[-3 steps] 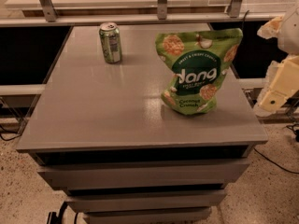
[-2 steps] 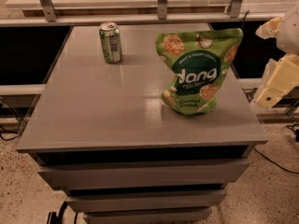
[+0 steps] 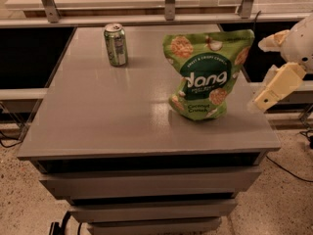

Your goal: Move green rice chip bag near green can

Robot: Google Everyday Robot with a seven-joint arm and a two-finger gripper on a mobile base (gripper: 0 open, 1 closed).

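Observation:
The green rice chip bag is next. My gripper needs to go to it and close on the bag's nearer side (image 3: pixel 230 79), level with the word Dang.
The green rice chip bag (image 3: pixel 205 75) stands upright on the right half of the grey table (image 3: pixel 107 116), its "Dang" front facing me. The green can (image 3: pixel 116 44) stands upright near the table's back left, well apart from the bag. My gripper (image 3: pixel 260 101) is at the right edge of the view, just off the table's right side. It is a short way right of the bag's lower half and does not touch it. The rest of the cream arm (image 3: pixel 296 43) rises behind it to the upper right.
The table is the top of a cabinet with drawers (image 3: pixel 146 185) below. A metal rail with posts (image 3: pixel 168 1) runs behind the back edge. Speckled floor and cables (image 3: pixel 293 170) lie to the right.
My gripper has moved a little to the left, closer to the bag. The bag and the can have not moved.

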